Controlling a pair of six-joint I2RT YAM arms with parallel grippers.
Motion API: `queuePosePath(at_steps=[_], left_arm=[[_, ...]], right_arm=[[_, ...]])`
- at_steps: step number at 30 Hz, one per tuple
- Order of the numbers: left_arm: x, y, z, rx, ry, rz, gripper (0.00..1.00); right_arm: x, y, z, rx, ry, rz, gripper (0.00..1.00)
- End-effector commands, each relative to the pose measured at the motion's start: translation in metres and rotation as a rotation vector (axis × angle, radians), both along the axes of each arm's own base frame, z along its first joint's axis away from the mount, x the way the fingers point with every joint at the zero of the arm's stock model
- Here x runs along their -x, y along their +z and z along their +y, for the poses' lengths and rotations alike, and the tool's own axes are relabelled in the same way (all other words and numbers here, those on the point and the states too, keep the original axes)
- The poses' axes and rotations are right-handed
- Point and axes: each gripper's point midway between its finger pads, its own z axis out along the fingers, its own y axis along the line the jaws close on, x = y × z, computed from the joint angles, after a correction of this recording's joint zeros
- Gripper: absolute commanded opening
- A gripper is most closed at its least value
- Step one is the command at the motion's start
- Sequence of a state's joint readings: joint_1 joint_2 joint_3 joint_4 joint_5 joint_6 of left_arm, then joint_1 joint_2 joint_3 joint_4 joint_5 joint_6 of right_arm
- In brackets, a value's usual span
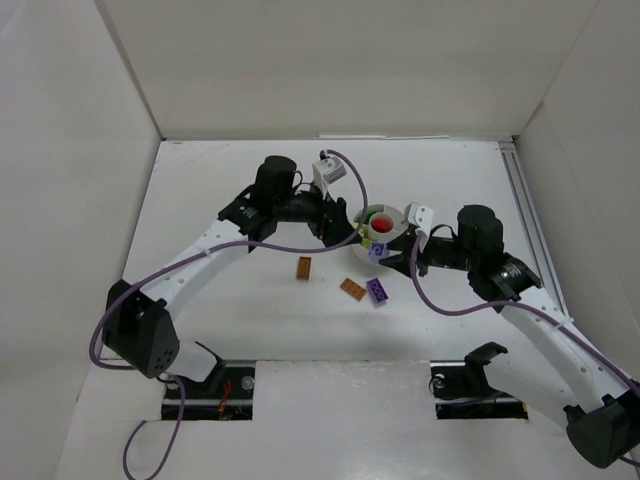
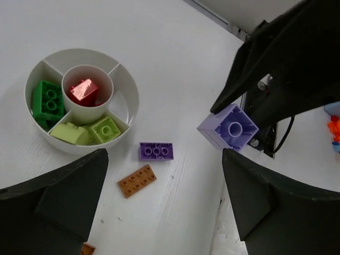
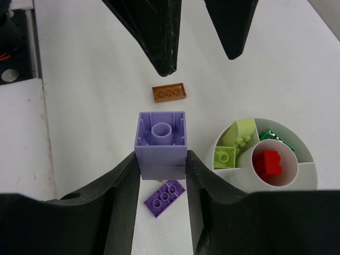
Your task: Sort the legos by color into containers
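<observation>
The robot's right gripper holds a purple cube brick stuck to another, so next the left gripper grabs the outer brick [image 3: 161,139] and pulls it off before sorting.
The round white tub [image 1: 401,213] holds green bricks [image 2: 48,100], a red brick [image 2: 82,91] in its central circle and yellow-green bricks [image 2: 88,131]. My right gripper [image 1: 386,253] is shut on two purple bricks stacked together [image 3: 161,139] and holds them above the table, just near of the tub [image 3: 307,178]. My left gripper [image 1: 349,232] hangs open and empty at the tub's left side. A flat purple brick [image 2: 156,151] and an orange plate [image 2: 137,180] lie on the table near the tub [image 2: 133,91]. A second orange brick [image 1: 303,267] lies further left.
White walls enclose the table on three sides. A metal rail [image 1: 522,200] runs along the right edge. The two arms' fingers are close together beside the tub; the left gripper's fingers [image 3: 159,37] show just past the two stacked purple bricks in the right wrist view.
</observation>
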State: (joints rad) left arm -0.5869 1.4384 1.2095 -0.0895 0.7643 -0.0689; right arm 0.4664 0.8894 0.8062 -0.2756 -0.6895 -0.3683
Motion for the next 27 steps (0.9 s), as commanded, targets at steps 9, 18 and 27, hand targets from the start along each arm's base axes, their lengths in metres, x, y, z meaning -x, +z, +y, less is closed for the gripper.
queuePosePath(at_steps=[9, 18, 27], left_arm=[[0.031, 0.028, -0.015, 0.114, -0.211, -0.198, 0.87], [0.044, 0.019, -0.043, 0.063, -0.352, -0.243, 0.74], [0.069, 0.014, -0.054, 0.036, -0.433, -0.311, 0.52]], right_arm=[[0.007, 0.022, 0.009, -0.06, 0.143, -0.074, 0.0], [-0.004, 0.029, 0.01, -0.065, 0.109, -0.025, 0.0], [-0.019, 0.03, 0.013, -0.063, 0.052, 0.04, 0.0]])
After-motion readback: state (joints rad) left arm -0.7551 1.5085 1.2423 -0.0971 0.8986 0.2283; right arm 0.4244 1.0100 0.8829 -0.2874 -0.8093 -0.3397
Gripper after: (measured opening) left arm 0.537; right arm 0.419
